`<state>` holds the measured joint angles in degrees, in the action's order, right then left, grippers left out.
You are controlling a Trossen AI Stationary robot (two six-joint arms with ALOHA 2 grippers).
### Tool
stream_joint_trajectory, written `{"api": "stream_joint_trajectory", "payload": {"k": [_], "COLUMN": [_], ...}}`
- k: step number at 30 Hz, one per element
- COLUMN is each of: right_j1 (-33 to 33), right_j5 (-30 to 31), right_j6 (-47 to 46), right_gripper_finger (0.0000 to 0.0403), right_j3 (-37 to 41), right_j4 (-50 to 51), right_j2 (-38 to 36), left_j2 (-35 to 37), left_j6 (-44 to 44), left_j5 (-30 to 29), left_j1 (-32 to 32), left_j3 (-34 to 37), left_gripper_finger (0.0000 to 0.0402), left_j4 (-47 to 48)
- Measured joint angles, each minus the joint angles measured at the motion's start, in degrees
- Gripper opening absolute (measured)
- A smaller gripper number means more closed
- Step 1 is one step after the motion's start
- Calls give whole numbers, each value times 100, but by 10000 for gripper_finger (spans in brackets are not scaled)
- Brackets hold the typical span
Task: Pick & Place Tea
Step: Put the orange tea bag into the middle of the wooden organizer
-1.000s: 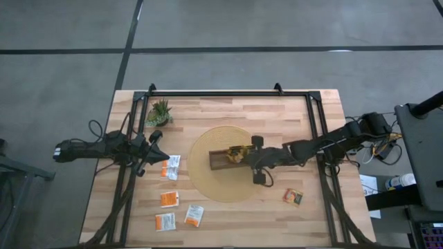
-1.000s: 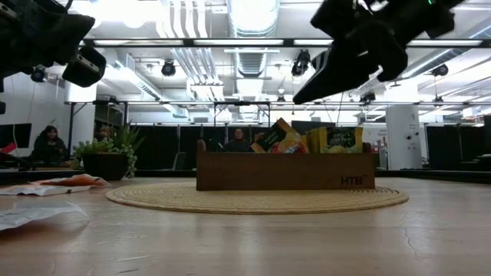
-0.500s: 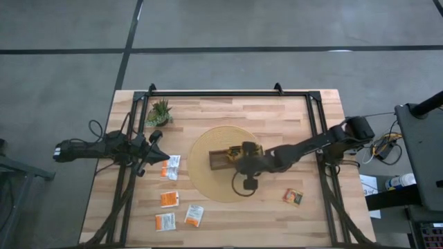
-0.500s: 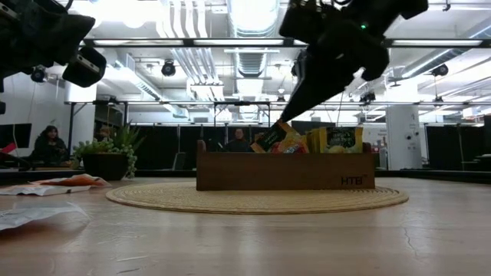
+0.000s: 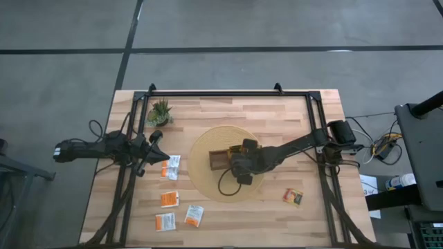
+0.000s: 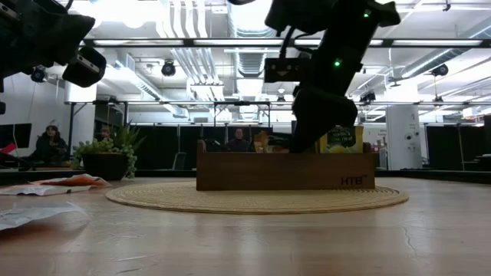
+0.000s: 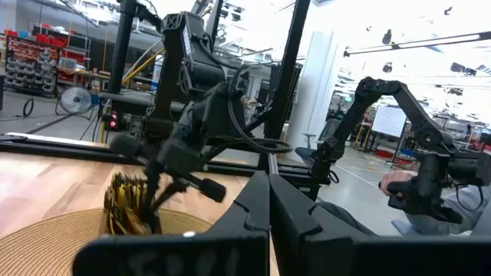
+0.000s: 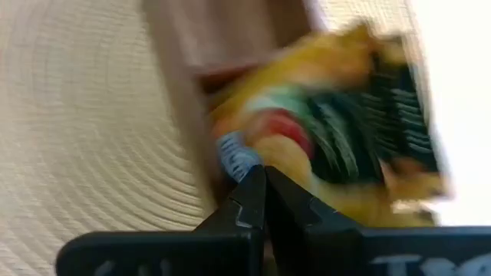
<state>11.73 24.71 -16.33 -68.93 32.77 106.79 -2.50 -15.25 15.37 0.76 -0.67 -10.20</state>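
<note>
My right gripper will leave the yellow tea sachet in the dark wooden tray's middle compartment (image 8: 307, 134), next to the empty one, and will open only once it's away from the tray.
Several tea sachets (image 8: 337, 123), yellow-green and orange, stand in the dark wooden tray (image 6: 284, 170) on the round woven mat (image 5: 208, 183) at mid-table. My right gripper (image 5: 232, 160) is shut and slants down into the tray among them. More sachets lie flat on the table: one (image 5: 171, 167) beside the mat, several (image 5: 169, 199) near the front left, one (image 5: 293, 197) at the front right. My left gripper (image 5: 163, 156) waits shut above the table's left side. My right gripper's shut fingers (image 8: 249, 195) come slanting down from the table's right onto the sachets standing in the tray, at the corner of a yellow one (image 8: 234, 157). In the low view the tray's wall hides the fingertips, so I cannot tell whether they press or only touch.
A small green potted plant (image 5: 160, 111) stands at the far left. A black frame (image 5: 228, 93) runs along the far edge and down both sides of the table. Bare wood lies between the mat and the front edge.
My right gripper has gone toward the table's left edge and down, tipping much steeper, from above the tray's right end into the sachets. The sachets that leaned up above the tray's wall now show lower in the low view.
</note>
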Motion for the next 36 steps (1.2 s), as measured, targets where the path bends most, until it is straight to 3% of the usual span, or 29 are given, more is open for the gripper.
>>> {"api": "stream_joint_trajectory", "payload": {"k": [4, 18, 36], "right_j1": [-6, 159, 1365], "right_j5": [-400, -376, -418], "right_j6": [67, 87, -289], "right_gripper_finger": [8, 8, 8], "right_j3": [-124, -516, -961], "right_j4": [-47, 581, 1789], "right_j2": [80, -344, -508], "left_j2": [2, -33, -35], "left_j6": [0, 2, 1], "left_j5": [-2, 0, -1], "left_j1": [1, 0, 0], "left_j3": [-1, 0, -2], "left_gripper_finger": [0, 0, 0], "left_j4": [-1, 5, 29]}}
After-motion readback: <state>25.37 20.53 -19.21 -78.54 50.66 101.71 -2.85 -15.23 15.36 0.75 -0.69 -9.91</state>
